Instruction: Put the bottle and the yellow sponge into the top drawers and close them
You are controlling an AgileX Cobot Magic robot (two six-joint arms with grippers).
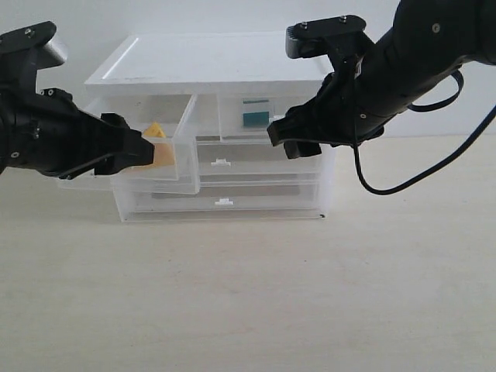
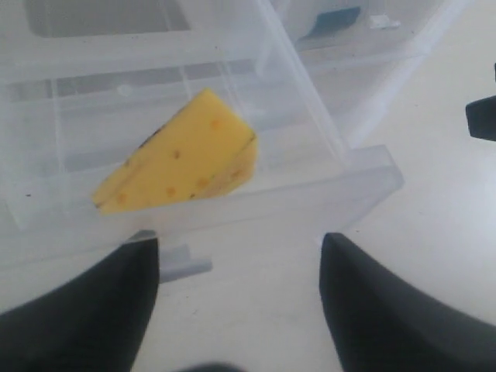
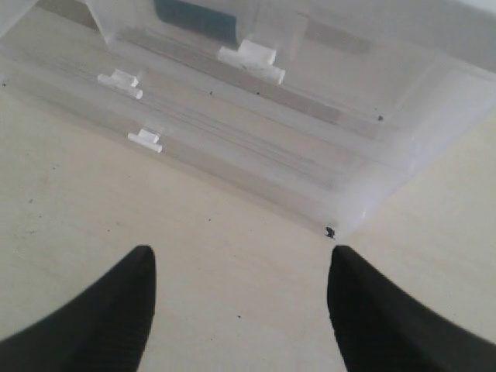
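Note:
Next, my right gripper should go to the front side (image 1: 168, 175) of the open top drawer with the yellow sponge and close there, to push it.
The yellow sponge (image 2: 182, 159) lies inside the left top drawer (image 1: 184, 132), which is pulled well out of the cabinet (image 1: 209, 62); the sponge (image 1: 157, 143) shows through the clear wall. My left gripper (image 1: 143, 149) hangs open just in front of that drawer, near its white tab handle (image 2: 186, 263), holding nothing (image 2: 240, 252). The bottle (image 1: 255, 113) shows its teal label through the right top drawer (image 1: 232, 128), and whether that drawer sits fully in is unclear. My right gripper (image 1: 284, 142) is open and empty in front of the cabinet's right side (image 3: 240, 260).
Two full-width drawers with white tabs (image 1: 222, 163) (image 1: 224, 201) sit shut below. The right arm's black cable (image 1: 387, 190) loops down over the table beside the cabinet. Pale wooden tabletop (image 1: 248, 294) stretches in front.

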